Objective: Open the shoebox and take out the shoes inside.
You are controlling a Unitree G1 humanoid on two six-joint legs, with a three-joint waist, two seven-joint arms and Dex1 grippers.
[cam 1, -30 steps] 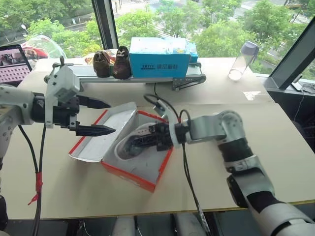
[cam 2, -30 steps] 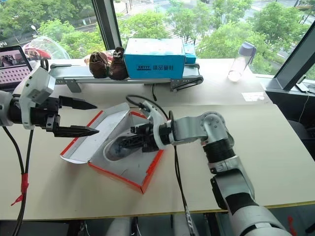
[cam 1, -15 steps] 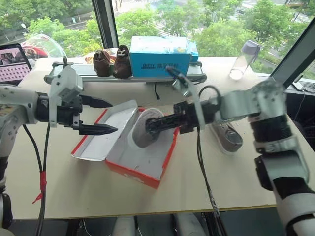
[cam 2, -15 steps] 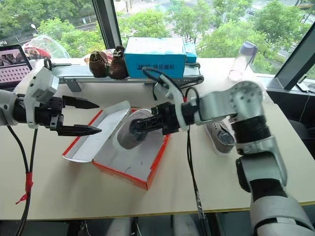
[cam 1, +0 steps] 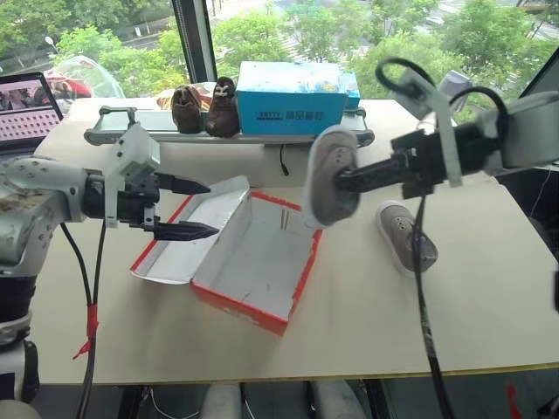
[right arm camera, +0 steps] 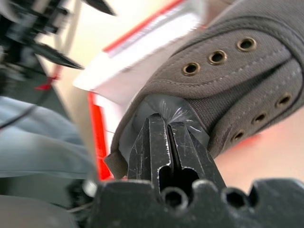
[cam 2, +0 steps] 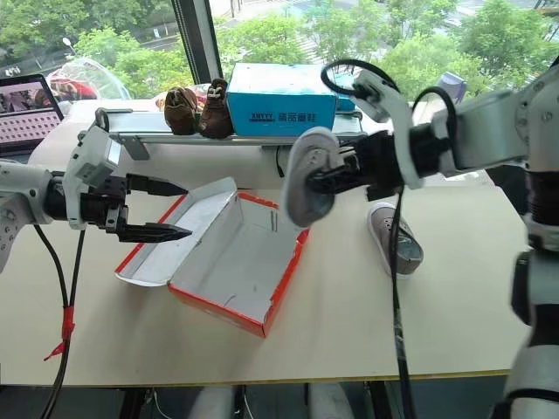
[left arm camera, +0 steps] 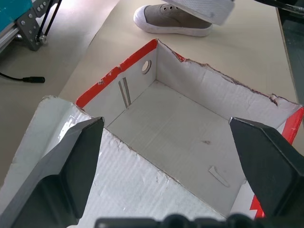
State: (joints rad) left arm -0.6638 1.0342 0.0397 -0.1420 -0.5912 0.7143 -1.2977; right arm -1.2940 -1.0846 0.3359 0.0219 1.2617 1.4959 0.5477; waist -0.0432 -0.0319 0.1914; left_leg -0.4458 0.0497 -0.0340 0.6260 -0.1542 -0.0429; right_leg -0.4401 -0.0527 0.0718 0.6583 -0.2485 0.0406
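The robot's right gripper needs to let go of the grey shoe on the table [cam 1: 373,225] close beside the other grey shoe, on the side nearer the shoebox. The held shoe is still above the box's rim.
The red shoebox [cam 1: 238,305] lies open on the table, its lid [cam 1: 188,236] flopped to the left and its whitish inside [left arm camera: 190,128] empty. My left gripper [cam 1: 214,209] hovers open just over the lid, fingers pointing at the box. My right gripper [right arm camera: 167,124] is shut on the heel opening of one grey shoe [cam 1: 330,175]. It holds the shoe in the air above the box's right rim, pale sole facing left. The other grey shoe [cam 1: 404,236] rests on the table right of the box.
At the back, a metal rail carries a blue box [cam 1: 293,98] and a dark brown pair of shoes [cam 1: 205,109]. A clear bottle [cam 2: 445,87] stands back right, a laptop [cam 1: 31,105] back left. A black cable [cam 1: 284,161] lies behind the shoebox.
My right gripper has lifted the grey shoe out of the box and carried it up and to the right. The left gripper has stayed open by the lid.
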